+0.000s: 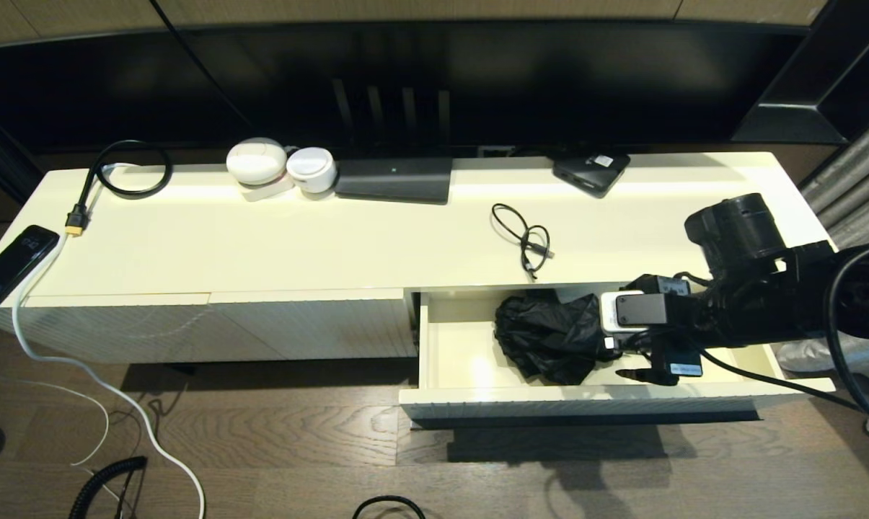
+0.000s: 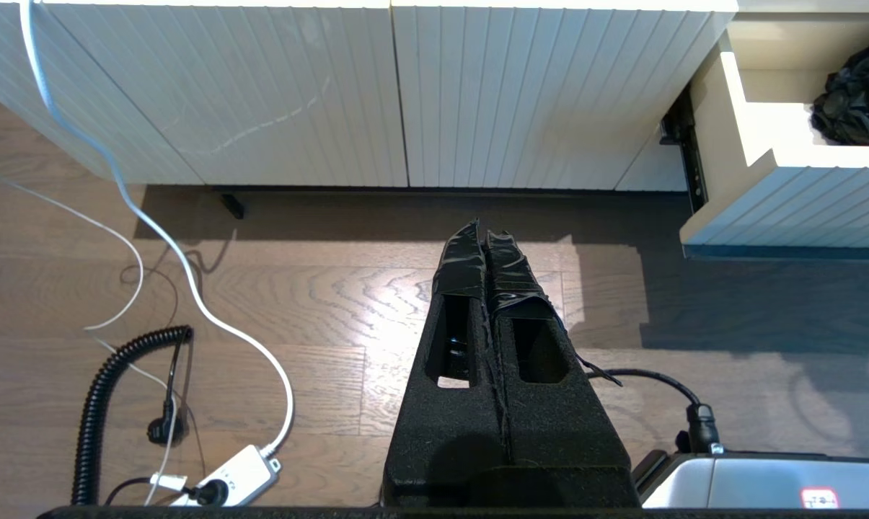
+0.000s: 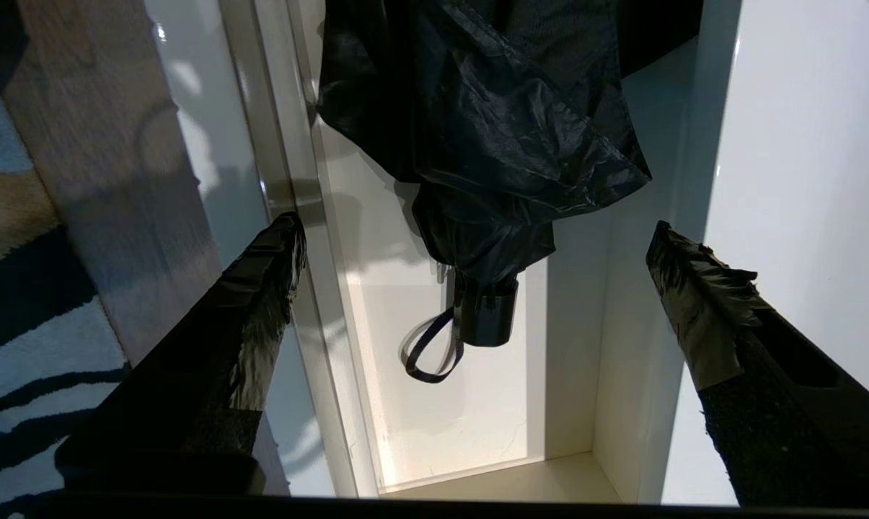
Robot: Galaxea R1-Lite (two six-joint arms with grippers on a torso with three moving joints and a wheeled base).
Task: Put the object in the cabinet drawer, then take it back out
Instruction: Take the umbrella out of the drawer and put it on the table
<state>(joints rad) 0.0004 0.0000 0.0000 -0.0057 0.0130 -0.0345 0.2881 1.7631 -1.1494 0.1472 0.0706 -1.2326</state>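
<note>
The robot's right gripper will close on the middle of the umbrella's crumpled fabric (image 1: 565,342) (image 3: 505,143), farther along than the stubby handle with its wrist strap.
The cabinet drawer (image 1: 456,360) is pulled out at the cabinet's right half, showing its smooth cream inside. A black folded umbrella (image 1: 549,335) lies in it, crumpled fabric toward the left. My right gripper (image 1: 625,349) hovers over the drawer at the umbrella's right end. In the right wrist view the right gripper (image 3: 474,227) is open, its fingers wide apart on either side of the umbrella (image 3: 492,122), above the stubby handle (image 3: 486,321) and wrist strap (image 3: 427,353), touching neither. My left gripper (image 2: 484,231) is shut on nothing, high above the wooden floor before the cabinet.
On the cabinet top lie a thin black cable (image 1: 528,241), a phone (image 1: 12,263) at the left edge, two white round devices (image 1: 257,162) and a dark flat box (image 1: 394,179). Fluted handleless panels (image 1: 218,324) fill the left. White cables (image 1: 81,367) trail across the floor.
</note>
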